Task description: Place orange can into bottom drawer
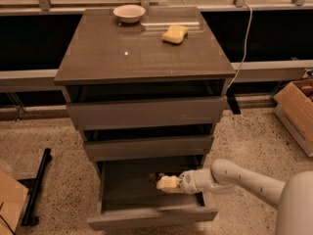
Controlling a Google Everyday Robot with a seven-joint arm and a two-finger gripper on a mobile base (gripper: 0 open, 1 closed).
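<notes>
Next, I set the orange can on the bottom drawer's dark bottom (169,192), off-centre toward the white arm's side, with my gripper. The can is still held too high above that drawer's bottom to let go.
The bottom drawer (151,218) of the grey-brown cabinet is pulled open, and its tray is dark inside. My gripper (165,182) reaches into it from the right on a white arm (234,177). It is low over the drawer floor, right of centre. It is shut on the orange can (169,184), which shows as a pale yellowish shape at its tip. I cannot tell whether the can touches the drawer floor.
The two upper drawers (146,112) are slightly open. A pale bowl (129,12) and a yellow sponge (175,34) lie on the cabinet top (142,58). A cardboard box (296,106) stands at the right. Another box (10,202) and a black bar (36,187) are on the floor at the left.
</notes>
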